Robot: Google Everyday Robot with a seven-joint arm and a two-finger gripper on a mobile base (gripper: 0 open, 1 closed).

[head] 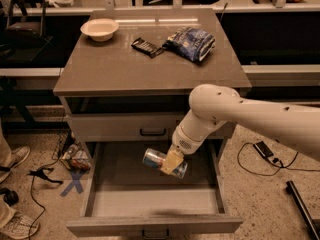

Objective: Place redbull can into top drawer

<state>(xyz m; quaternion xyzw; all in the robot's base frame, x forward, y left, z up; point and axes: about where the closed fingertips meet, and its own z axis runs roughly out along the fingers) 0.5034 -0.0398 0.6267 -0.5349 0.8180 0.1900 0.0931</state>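
The redbull can will leave my gripper near the middle of the open drawer's grey bottom point(144, 178), where I need to let it go.
The redbull can point(155, 160) is blue and silver and lies sideways in my gripper point(171, 162), whose pale fingers point(172, 160) are shut on it. The can hangs over the middle of the open lower drawer point(155, 203), above its pale grey floor. My white arm point(240, 116) reaches in from the right and bends down over the drawer. The drawer is pulled far out, with a small dark handle on its front panel point(155, 232).
A shallower shut drawer with a black bar handle point(152, 132) sits above. On the cabinet top point(110, 69) are a white bowl point(99, 29), a dark flat object point(147, 47) and a blue-and-white snack bag point(191, 43). Cables and shoes lie on the floor at left.
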